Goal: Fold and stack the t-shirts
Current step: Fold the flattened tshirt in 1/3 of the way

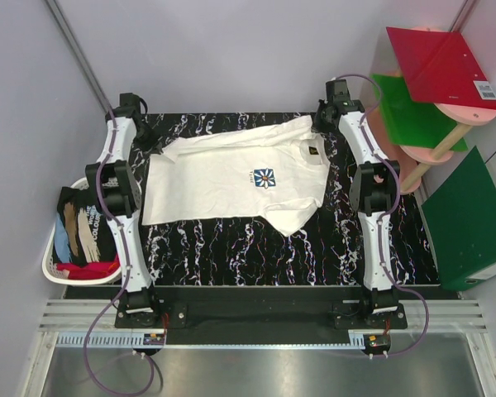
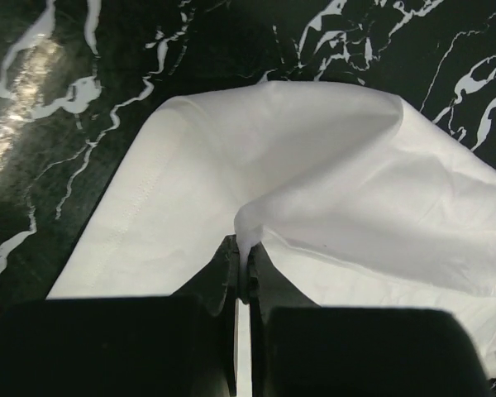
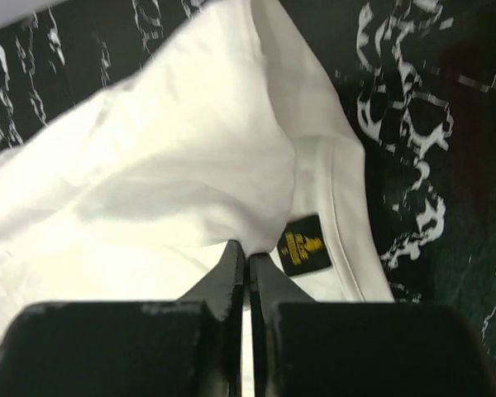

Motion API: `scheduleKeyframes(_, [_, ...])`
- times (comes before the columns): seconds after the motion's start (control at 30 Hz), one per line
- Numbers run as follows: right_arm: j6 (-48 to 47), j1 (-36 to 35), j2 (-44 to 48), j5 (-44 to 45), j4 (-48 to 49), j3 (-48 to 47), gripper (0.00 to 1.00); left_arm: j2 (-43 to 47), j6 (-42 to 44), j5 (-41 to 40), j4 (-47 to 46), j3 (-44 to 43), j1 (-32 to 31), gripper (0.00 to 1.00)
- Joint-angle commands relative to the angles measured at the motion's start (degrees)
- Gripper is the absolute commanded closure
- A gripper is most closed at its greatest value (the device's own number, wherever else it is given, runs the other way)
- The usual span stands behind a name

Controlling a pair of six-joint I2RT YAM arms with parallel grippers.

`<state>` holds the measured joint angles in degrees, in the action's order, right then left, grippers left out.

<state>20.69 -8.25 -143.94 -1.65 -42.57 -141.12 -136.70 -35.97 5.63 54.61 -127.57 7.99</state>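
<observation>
Next, I lay down my left gripper's pinched raised fold, short of the t-shirt's loose corner [image 2: 177,109], then grab that corner and pull it straight.
A cream-white t-shirt [image 1: 231,182] with a small blue and white print lies spread on the black marbled table [image 1: 314,256]. My left gripper [image 1: 145,132] is shut on a pinch of its cloth at the far left; the wrist view shows the fold [image 2: 314,165] rising from the jaws [image 2: 243,248]. My right gripper [image 1: 326,116] is shut on the cloth at the far right, beside a black and yellow label [image 3: 304,246]; the shirt [image 3: 165,165] lifts from the closed jaws [image 3: 247,252]. Other t-shirts [image 1: 83,231], black with tan streaks, blue and red, sit in a basket.
A white basket [image 1: 54,269] stands off the table's left edge. Red [image 1: 442,62] and green [image 1: 417,112] flat boards lie on a pink stand at the far right. A green binder [image 1: 471,219] leans at the right.
</observation>
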Motion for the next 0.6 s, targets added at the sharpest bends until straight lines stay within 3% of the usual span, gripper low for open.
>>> scheduleKeyframes(0.0, [1.2,-0.2,8.7,-3.2,-5.3,1.2,1.00,6.4,0.8,-0.3,1.3,-4.0,1.8,1.00])
scheduleKeyframes(0.3, [1.3,-0.1,10.7,-3.1,-6.8,-2.5,1.00,7.7,-2.6,-0.4,-1.3,-14.8,2.3,1.00])
scheduleKeyframes(0.47, [1.6,-0.2,10.7,-5.7,-9.8,-3.0,1.00,9.8,0.4,2.7,-4.3,-14.6,2.0,1.00])
scheduleKeyframes(0.57, [2.3,-0.1,12.8,-8.0,-11.7,0.9,1.00,13.6,1.8,0.3,-3.6,-7.1,1.8,1.00])
